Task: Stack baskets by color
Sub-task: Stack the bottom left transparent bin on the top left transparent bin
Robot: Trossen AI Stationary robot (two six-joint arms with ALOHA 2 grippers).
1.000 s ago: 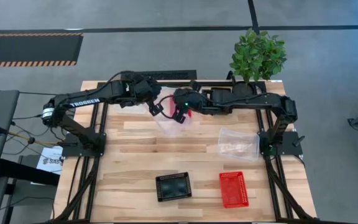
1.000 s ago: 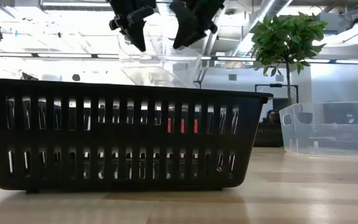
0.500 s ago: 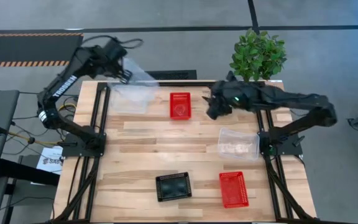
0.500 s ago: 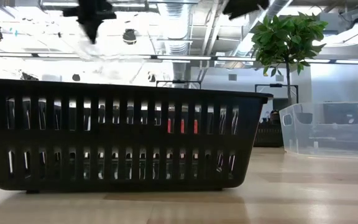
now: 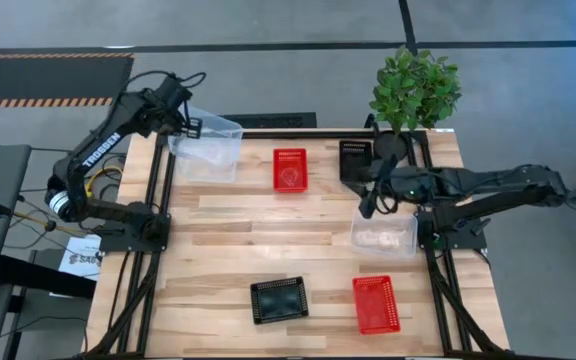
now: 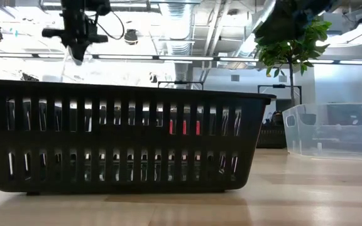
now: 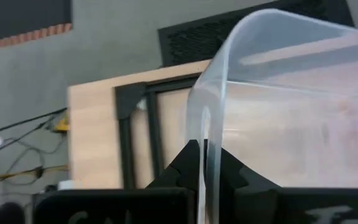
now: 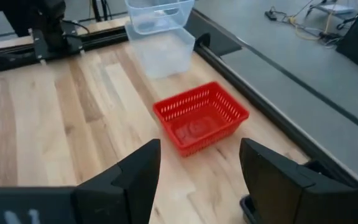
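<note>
My left gripper should release the clear basket between the black side rail and the far red basket [image 5: 206, 157] [image 7: 263, 149]. The clear basket is now held above another one.
My left gripper [image 5: 185, 127] is at the table's far left corner, shut on a clear basket [image 5: 211, 133] that it holds above a second clear basket [image 5: 208, 162] standing on the table. My right gripper [image 5: 368, 206] hangs open with nothing in it, above the table's right half, just beyond a third clear basket [image 5: 383, 232]. One red basket [image 5: 289, 169] stands at far centre and a black one [image 5: 355, 158] to its right. Another black basket [image 5: 279, 299] and another red one [image 5: 376, 304] stand near the front edge. My left gripper pinches the clear basket's side wall at its rim [image 7: 204, 134], one finger inside and one outside. The fingers slant down onto it from above. The basket hangs lifted clear and tilted, over the clear basket on the table.
A potted green plant [image 5: 415, 88] stands at the far right corner. Black frame rails run along the left [image 5: 158, 200] and right [image 5: 430, 250] sides. Bare wood lies in the table's middle between the far and near baskets.
My left gripper has swung from the table's far middle to the far left corner, rolling as it went, carrying the clear basket over the one there. My right gripper has come away from that basket and drawn back toward the right edge, staying at about the same height.
</note>
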